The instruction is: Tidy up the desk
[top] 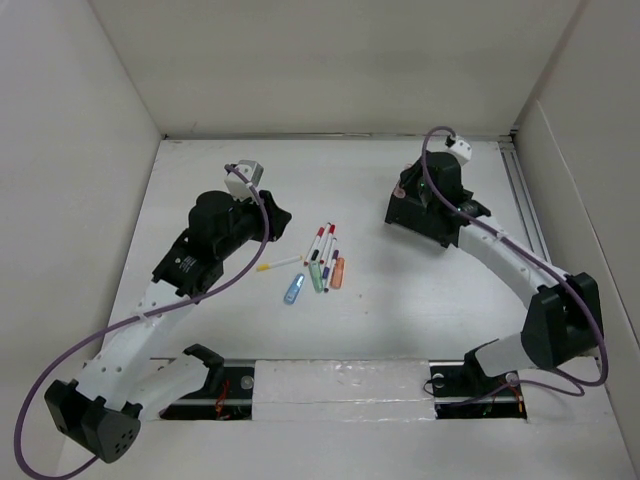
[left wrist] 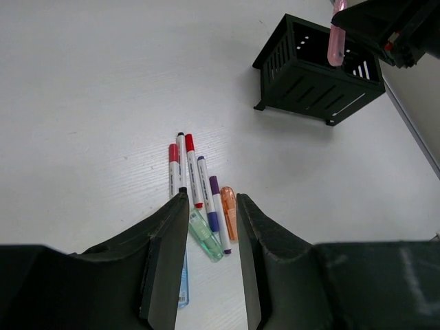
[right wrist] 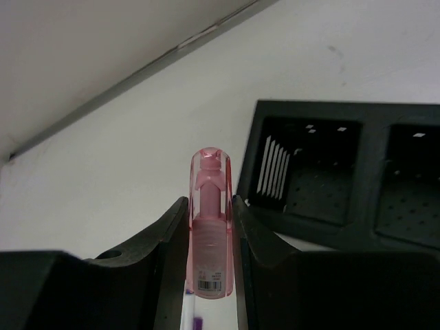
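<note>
I will release the pink highlighter, now hanging just above the box, with my right gripper inside the black organizer box's compartment nearer the metal rail (top: 440, 198).
The white desk (top: 420, 290) holds a loose cluster of pens and highlighters (top: 323, 262) at its middle; they also show in the left wrist view (left wrist: 199, 199). My left gripper (left wrist: 210, 240) is open and empty, hovering just left of and above them. My right gripper (right wrist: 210, 227) is shut on a pink highlighter (right wrist: 210, 227), held cap-forward just above the black two-compartment organizer box (right wrist: 344, 172). In the left wrist view the pink highlighter (left wrist: 336, 38) hangs over the box (left wrist: 313, 72). The box's compartments look empty.
A yellow-tipped white pen (top: 279, 265) and a blue highlighter (top: 293, 289) lie at the left of the cluster. White walls enclose the desk; a metal rail (top: 525, 200) runs along the right edge. The arm bases sit at the near edge.
</note>
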Robot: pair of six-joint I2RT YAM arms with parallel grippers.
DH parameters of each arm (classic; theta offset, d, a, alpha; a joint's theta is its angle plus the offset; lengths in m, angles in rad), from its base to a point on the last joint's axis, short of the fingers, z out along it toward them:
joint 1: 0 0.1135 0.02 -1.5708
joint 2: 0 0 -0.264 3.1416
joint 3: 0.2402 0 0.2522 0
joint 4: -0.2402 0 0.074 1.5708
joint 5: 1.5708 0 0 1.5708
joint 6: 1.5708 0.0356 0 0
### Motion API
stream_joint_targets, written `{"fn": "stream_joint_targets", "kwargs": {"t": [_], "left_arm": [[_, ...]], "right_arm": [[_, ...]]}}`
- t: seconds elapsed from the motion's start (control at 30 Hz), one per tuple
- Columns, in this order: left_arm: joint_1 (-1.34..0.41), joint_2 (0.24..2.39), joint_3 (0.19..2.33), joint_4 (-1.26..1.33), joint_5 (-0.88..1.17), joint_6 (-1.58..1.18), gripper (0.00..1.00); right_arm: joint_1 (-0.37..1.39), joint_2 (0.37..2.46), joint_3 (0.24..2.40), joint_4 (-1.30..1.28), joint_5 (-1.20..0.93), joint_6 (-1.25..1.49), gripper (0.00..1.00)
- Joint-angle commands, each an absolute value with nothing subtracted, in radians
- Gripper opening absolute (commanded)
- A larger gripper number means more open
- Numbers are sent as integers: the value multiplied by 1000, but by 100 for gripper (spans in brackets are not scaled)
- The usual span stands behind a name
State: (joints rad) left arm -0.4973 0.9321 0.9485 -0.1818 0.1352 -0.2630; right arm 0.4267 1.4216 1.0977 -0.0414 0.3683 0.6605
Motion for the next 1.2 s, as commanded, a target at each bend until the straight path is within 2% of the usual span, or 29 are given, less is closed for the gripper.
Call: {"fn": "stream_joint_targets", "kwargs": {"t": [0.0, 0.2, 0.4, 0.73, 0.8, 0.83, 0.93, 1.03, 1.1, 1.17], "left_arm": [[-500, 907, 942, -140, 158, -261, 30], [-500, 888, 936, -137, 147, -259, 31], [-500, 896, 937, -135, 164, -261, 32], [-500, 913, 940, -143, 167, -262, 32], [-500, 910, 939, -133, 164, -262, 32], [-500, 913, 940, -133, 155, -262, 32], [-500, 917, 942, -141, 158, -264, 32], [-500, 917, 943, -135, 147, -265, 34], [-500, 920, 942, -141, 144, -265, 35], [-500, 917, 940, -140, 146, -265, 36]], "right_arm": [[339, 1466, 1167, -12, 368, 692, 6], [281, 1451, 1152, -11, 380, 699, 6], [177, 1399, 1049, -12, 453, 735, 6], [144, 1401, 983, -12, 477, 768, 9], [144, 1375, 948, -11, 476, 784, 19], [144, 1367, 937, 20, 480, 791, 32], [144, 1339, 914, 34, 460, 798, 59], [169, 1301, 901, 31, 460, 792, 69], [198, 1269, 888, 51, 450, 769, 69], [276, 1220, 861, 87, 453, 746, 65]]}}
